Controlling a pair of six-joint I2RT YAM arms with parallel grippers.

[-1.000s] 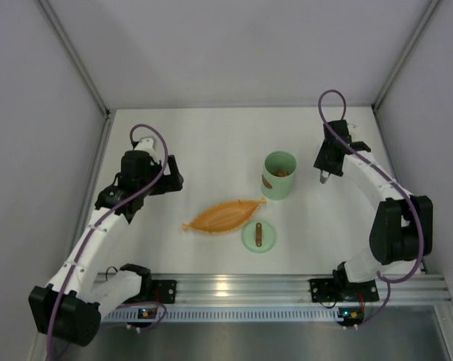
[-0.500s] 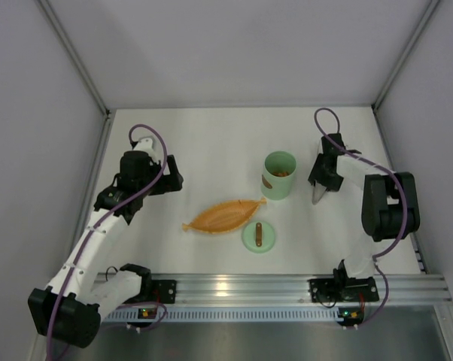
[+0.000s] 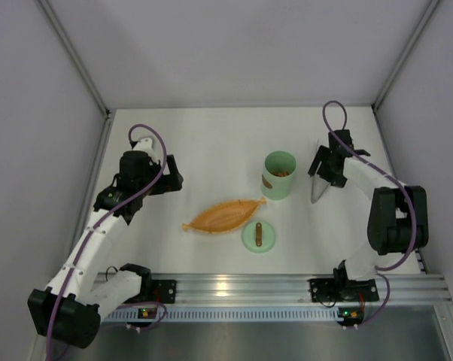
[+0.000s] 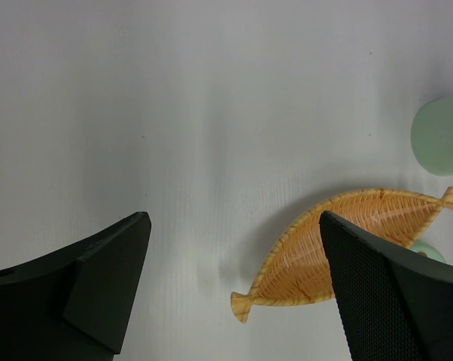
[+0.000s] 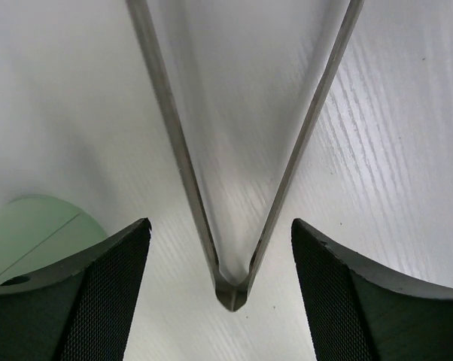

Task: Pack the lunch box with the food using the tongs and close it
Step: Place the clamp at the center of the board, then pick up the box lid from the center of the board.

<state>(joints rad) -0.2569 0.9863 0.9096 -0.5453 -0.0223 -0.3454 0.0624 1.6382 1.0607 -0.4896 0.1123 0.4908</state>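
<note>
The food is already inside the lunch box, so the robot's right gripper needs to next go to the round lid's brown strap (image 3: pixel 258 236) and close there.
The mint-green lunch box (image 3: pixel 279 174) stands upright right of the table's centre, and small brown and orange food (image 3: pixel 282 172) shows inside its rim. Its round lid (image 3: pixel 258 235) lies flat nearer the front. Just right of the box, the slim grey tongs (image 3: pixel 316 192) rest on the table. In the right wrist view the tongs (image 5: pixel 232 289) lie with their joined end between my fingers, touching neither one. My right gripper (image 3: pixel 322 171) (image 5: pixel 220 226) is open over them. Far to the left, my left gripper (image 3: pixel 174 174) (image 4: pixel 232 226) is open and holds nothing.
An orange woven leaf-shaped dish (image 3: pixel 225 215) (image 4: pixel 347 241) lies left of the lid, with nothing in it. The left wrist view catches the lunch box (image 4: pixel 441 135) at its right edge. White walls close in the table on three sides.
My right gripper has widened and let go of the tongs, which now lie on the table. The right arm shifted beside the lunch box. The left arm has not moved.
</note>
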